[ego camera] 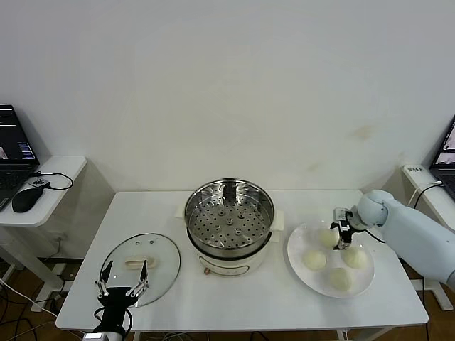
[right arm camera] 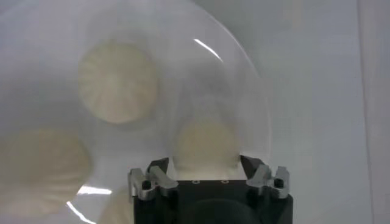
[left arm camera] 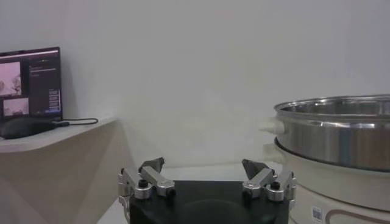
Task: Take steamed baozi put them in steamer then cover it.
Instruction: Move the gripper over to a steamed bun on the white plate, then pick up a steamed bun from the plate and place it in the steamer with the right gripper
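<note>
I should use my right gripper to set the back baozi down and let go of it on the steamer's holed bottom, near the steamer's back side [ego camera: 227, 199].
Four cream-white baozi lie on a white plate [ego camera: 302, 273] at the right: one at the back [ego camera: 328, 237], one on the left [ego camera: 314, 259], one on the right [ego camera: 355, 257], one at the front [ego camera: 340, 278]. My right gripper [ego camera: 343, 231] hangs low over the plate, closing on a baozi. In the right wrist view its fingertips flank one baozi [right arm camera: 206, 141], and the gripper [right arm camera: 205, 165] has not closed on it. The steel steamer [ego camera: 229, 213] stands empty at centre on its cream pot base. The glass cover [ego camera: 138, 266] lies flat on the table at the left. My left gripper [ego camera: 122, 280] waits open near the cover.
The white table [ego camera: 234, 298] ends close in front of the cover and plate. A side table with a laptop and mouse [ego camera: 27, 199] stands at far left. Another laptop [ego camera: 444, 153] is at far right. The steamer wall [left arm camera: 341, 131] is close to my left gripper [left arm camera: 204, 165].
</note>
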Controlling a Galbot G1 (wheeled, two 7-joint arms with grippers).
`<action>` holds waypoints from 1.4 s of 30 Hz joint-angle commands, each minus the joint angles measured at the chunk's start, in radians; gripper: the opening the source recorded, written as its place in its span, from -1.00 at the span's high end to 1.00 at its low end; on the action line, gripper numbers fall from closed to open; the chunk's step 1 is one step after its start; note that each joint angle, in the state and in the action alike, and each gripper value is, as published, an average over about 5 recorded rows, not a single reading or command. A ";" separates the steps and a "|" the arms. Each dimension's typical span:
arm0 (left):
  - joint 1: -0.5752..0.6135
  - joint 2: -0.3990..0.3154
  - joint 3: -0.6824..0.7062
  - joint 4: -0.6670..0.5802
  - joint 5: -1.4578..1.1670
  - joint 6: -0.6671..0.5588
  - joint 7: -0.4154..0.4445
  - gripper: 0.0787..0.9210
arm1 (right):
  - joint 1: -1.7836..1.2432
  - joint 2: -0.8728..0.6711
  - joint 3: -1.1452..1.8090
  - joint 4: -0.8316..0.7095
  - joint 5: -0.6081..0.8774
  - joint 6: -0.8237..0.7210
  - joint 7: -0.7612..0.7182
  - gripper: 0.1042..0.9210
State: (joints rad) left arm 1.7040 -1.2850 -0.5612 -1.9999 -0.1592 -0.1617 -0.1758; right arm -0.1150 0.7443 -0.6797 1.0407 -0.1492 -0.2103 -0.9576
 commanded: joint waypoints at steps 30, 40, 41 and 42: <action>-0.014 0.036 0.031 0.015 -0.042 -0.023 0.007 -0.77 | 0.858 0.108 -0.592 0.268 0.520 0.024 0.005 -0.31; -0.008 0.037 0.015 0.015 -0.031 -0.034 0.008 -0.77 | 0.780 0.380 -0.626 0.197 0.453 0.179 0.050 -0.32; -0.007 0.036 0.013 0.016 -0.030 -0.036 0.008 -0.77 | 0.773 0.400 -0.630 0.190 0.426 0.198 0.053 -0.32; -0.006 0.035 0.011 0.017 -0.029 -0.039 0.008 -0.77 | 0.767 0.418 -0.634 0.185 0.395 0.219 0.054 -0.32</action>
State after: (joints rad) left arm 1.6953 -1.2492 -0.5465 -1.9848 -0.1908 -0.1924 -0.1682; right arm 0.6109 0.9686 -1.2500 1.2484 0.2791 -0.0991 -0.9244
